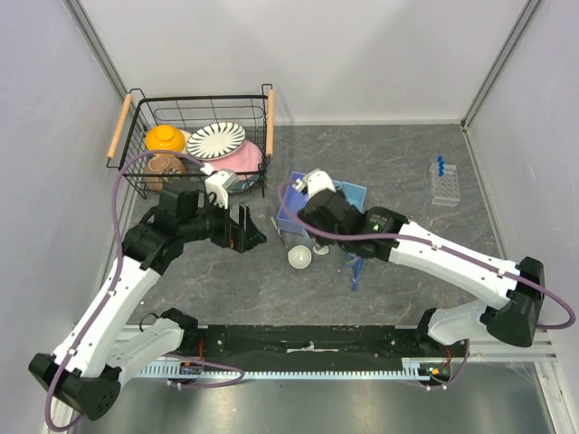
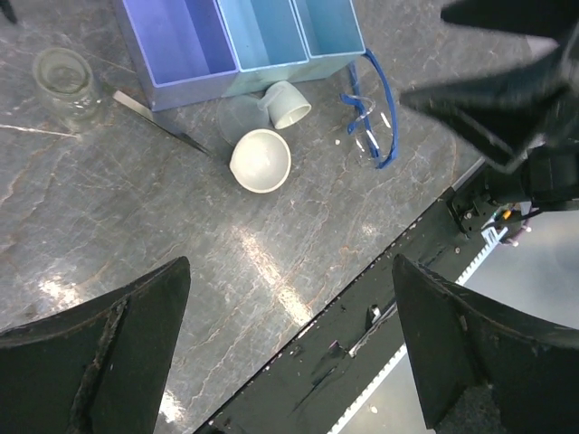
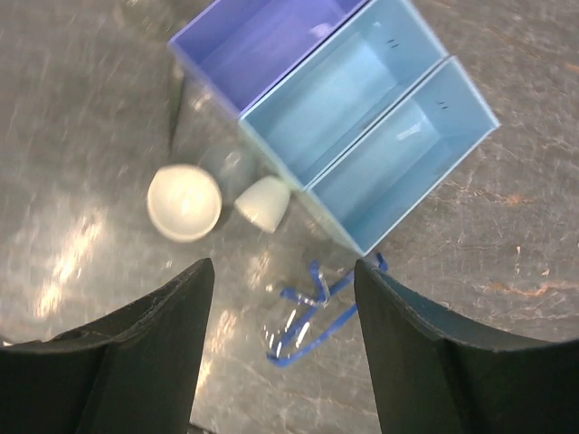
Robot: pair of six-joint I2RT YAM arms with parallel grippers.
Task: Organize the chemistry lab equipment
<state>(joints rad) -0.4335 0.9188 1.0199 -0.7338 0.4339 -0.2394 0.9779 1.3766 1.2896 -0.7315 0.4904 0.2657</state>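
Observation:
My right gripper is going to the tiny white cup's rim (image 1: 323,252) (image 3: 270,227). It will close there, on the side toward the blue-armed safety glasses.
A white dome-shaped dish (image 1: 299,257) lies on the grey table in front of a blue three-compartment organizer box (image 1: 355,192). It also shows in the left wrist view (image 2: 261,160) and the right wrist view (image 3: 185,202). A tiny white cup (image 2: 287,104) lies on its side next to it. A thin metal spatula (image 2: 158,122) lies left of the dish. Blue-armed safety glasses (image 1: 355,268) lie to the right. The clear tube rack (image 1: 443,188) with blue-capped tubes (image 1: 441,165) stands far right. My left gripper (image 1: 249,233) is open and empty, left of the dish. My right gripper (image 1: 318,237) is open and empty, above the box's front edge, with the safety glasses (image 3: 317,312) below it.
A black wire basket (image 1: 201,108) with wooden handles holds striped, pink and orange crockery at the back left. A small clear glass jar (image 2: 65,77) stands left of the organizer (image 2: 240,41). A black rail (image 1: 298,342) runs along the near edge.

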